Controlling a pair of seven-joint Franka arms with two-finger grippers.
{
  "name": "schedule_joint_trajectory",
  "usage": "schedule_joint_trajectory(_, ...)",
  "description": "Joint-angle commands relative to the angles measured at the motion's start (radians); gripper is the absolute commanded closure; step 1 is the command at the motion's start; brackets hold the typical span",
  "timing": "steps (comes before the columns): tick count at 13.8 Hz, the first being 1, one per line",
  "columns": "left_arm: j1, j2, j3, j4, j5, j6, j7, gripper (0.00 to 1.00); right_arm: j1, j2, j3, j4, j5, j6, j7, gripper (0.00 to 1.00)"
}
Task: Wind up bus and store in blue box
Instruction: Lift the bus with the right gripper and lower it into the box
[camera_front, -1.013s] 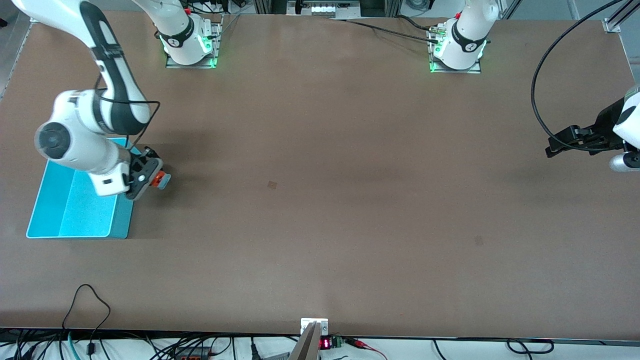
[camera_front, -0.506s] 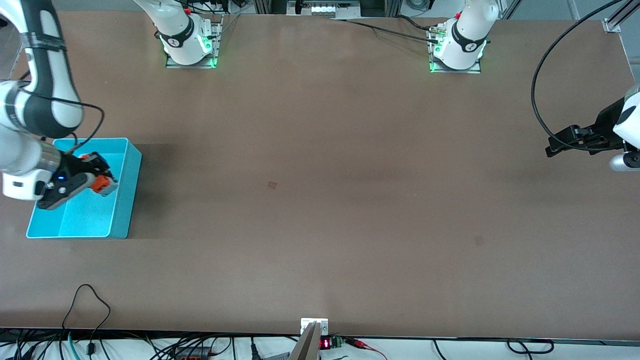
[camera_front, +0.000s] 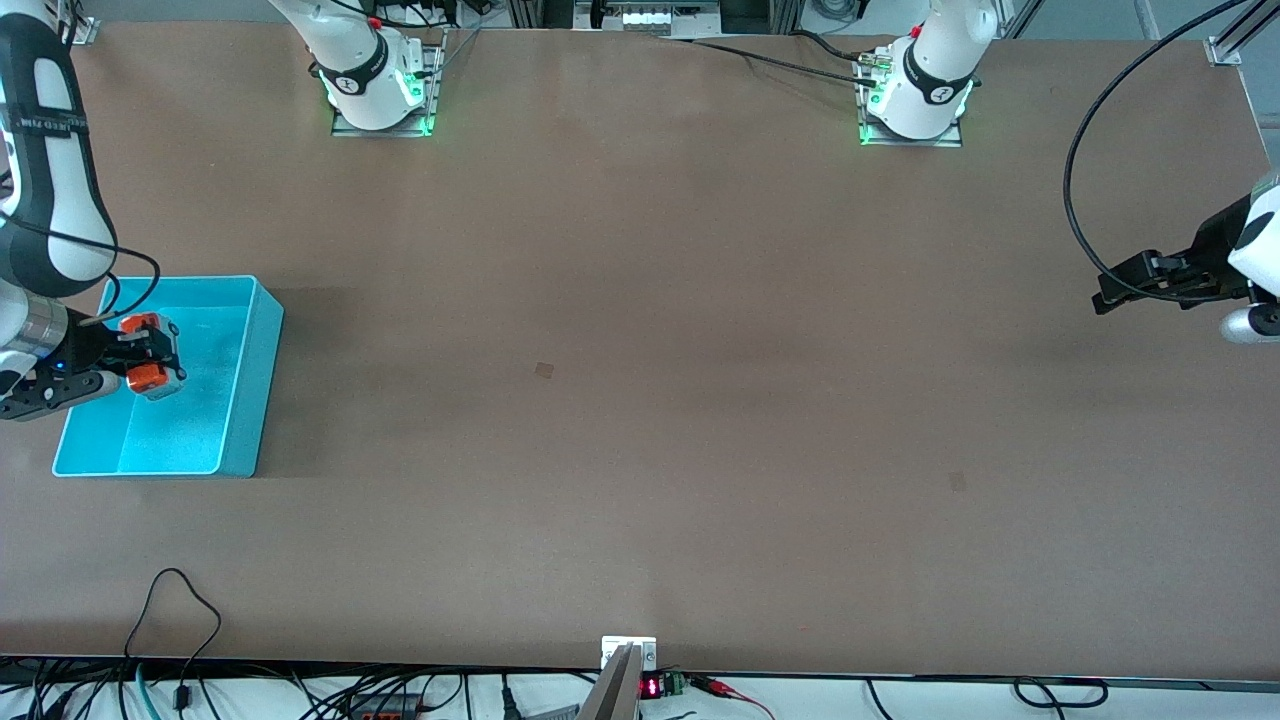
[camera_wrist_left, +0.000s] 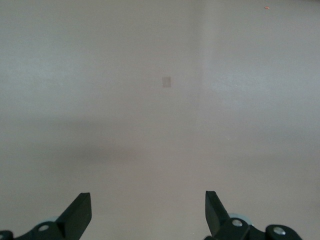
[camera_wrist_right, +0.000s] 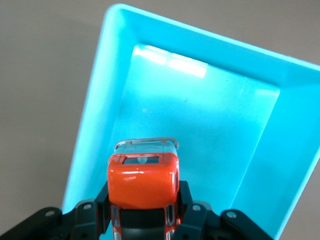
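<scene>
My right gripper is going to put the orange bus down on the blue box's bottom, just short of its middle (camera_front: 193, 356), toward the side of the box nearer my base.
The small orange bus (camera_front: 150, 367) with a white-grey underside is held in my right gripper (camera_front: 140, 360), which is shut on it over the inside of the blue box (camera_front: 250, 340). In the right wrist view the bus (camera_wrist_right: 143, 186) sits between the black fingers (camera_wrist_right: 186, 196), above the turquoise floor of the box (camera_wrist_right: 200, 120). My left gripper (camera_front: 1105, 295) is open and empty, hovering over the left arm's end of the table, where the arm waits. In the left wrist view its fingertips (camera_wrist_left: 80, 207) stand wide apart over bare table.
The blue box stands at the right arm's end of the table, with nothing else inside it. A small dark mark (camera_front: 544, 370) lies on the brown tabletop near the middle. Cables (camera_front: 180, 600) run along the table's nearest edge.
My right gripper has carried the bus from beside the box's wall to over the box's inside and farther toward the table's end. The left arm has not moved.
</scene>
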Motion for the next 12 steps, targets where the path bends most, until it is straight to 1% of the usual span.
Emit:
schedule_joint_trajectory(1, 0.006, -0.007, -0.002, 0.006, 0.008, -0.018, 0.015, 0.00, -0.009, 0.035, 0.003, 0.027, 0.001, 0.017, 0.066, 1.00)
schedule_joint_trajectory(3, 0.012, -0.006, -0.002, 0.004, 0.008, -0.018, 0.010, 0.00, -0.003, 0.049, 0.003, 0.026, -0.004, 0.023, 0.097, 1.00)
schedule_joint_trajectory(5, 0.013, -0.007, -0.004, 0.004, 0.008, -0.019, 0.009, 0.00, 0.004, 0.074, -0.002, 0.017, -0.005, 0.072, 0.132, 1.00)
schedule_joint_trajectory(7, 0.014, -0.006, -0.004, 0.004, 0.008, -0.019, 0.007, 0.00, 0.002, 0.095, -0.006, 0.015, -0.005, 0.087, 0.135, 1.00)
schedule_joint_trajectory(10, 0.014, -0.006, -0.004, 0.006, 0.008, -0.019, 0.009, 0.00, 0.004, 0.138, -0.034, 0.004, -0.007, 0.092, 0.195, 0.99)
schedule_joint_trajectory(12, 0.013, -0.007, -0.005, 0.006, 0.008, -0.024, 0.007, 0.00, -0.003, 0.150, -0.037, -0.028, -0.008, 0.153, 0.204, 0.99)
